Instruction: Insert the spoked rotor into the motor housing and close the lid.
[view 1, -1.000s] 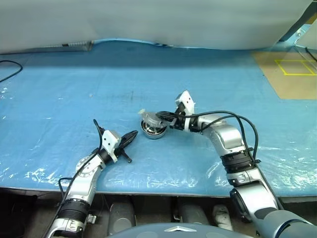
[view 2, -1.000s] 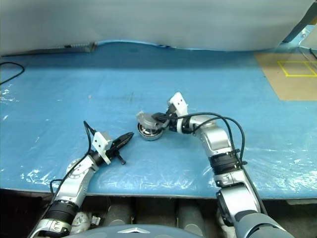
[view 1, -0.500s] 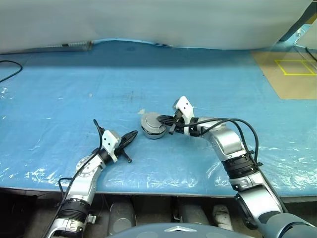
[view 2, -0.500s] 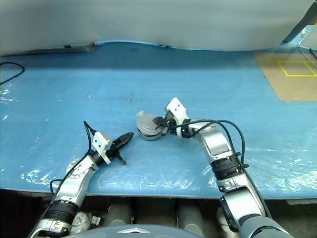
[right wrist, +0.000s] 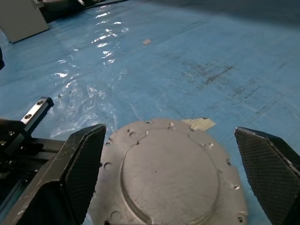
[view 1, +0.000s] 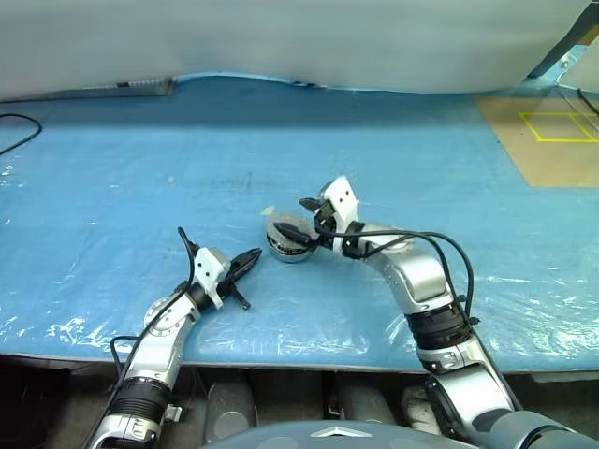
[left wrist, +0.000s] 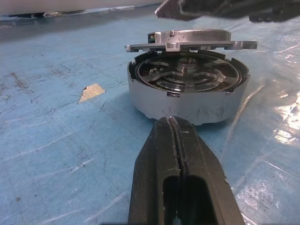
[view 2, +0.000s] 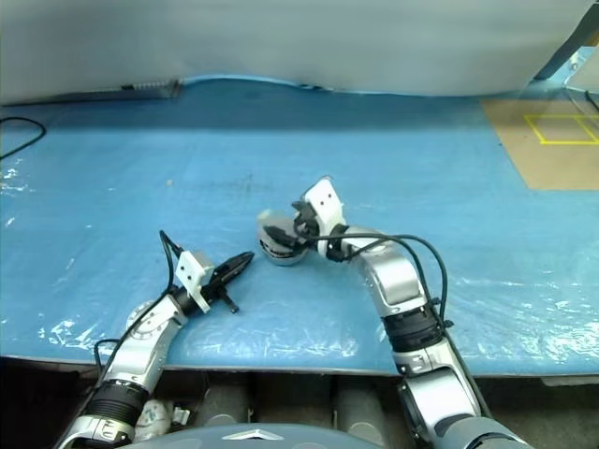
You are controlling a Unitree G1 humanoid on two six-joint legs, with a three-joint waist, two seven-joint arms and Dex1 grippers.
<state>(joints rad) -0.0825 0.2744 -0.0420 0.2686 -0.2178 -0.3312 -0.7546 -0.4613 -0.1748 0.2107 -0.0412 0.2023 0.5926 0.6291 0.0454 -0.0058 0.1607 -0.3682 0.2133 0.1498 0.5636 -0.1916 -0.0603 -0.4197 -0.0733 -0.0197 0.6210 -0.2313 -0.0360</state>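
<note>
The lid sits crooked, with a gap above the housing's rim on the side facing the left gripper, so the robot's right gripper will grip the lid's round centre (right wrist: 171, 178) and seat it flat.
The motor housing (left wrist: 187, 105) sits mid-table on the blue sheet, with the spoked rotor (left wrist: 187, 77) lying inside it. The lid (right wrist: 168, 180) rests on top, smooth face up; on the side facing my left gripper it stands raised off the rim, leaving a gap. My right gripper (view 1: 298, 217) hovers over the lid (left wrist: 192, 40), open, one finger on each side and neither touching it. My left gripper (left wrist: 176, 154) is shut and empty, pointing at the housing (view 1: 288, 243) from just in front of it.
A small tan scrap (left wrist: 91, 92) lies on the sheet beside the housing. A brown patch with a yellow square (view 1: 552, 136) is at the back right. A black cable (view 1: 19, 131) runs at the far left. The table's front edge (view 1: 299, 360) is close.
My right gripper set the lid down on the housing, opened and let go. It has shifted slightly left over the lid. The left arm has kept still.
</note>
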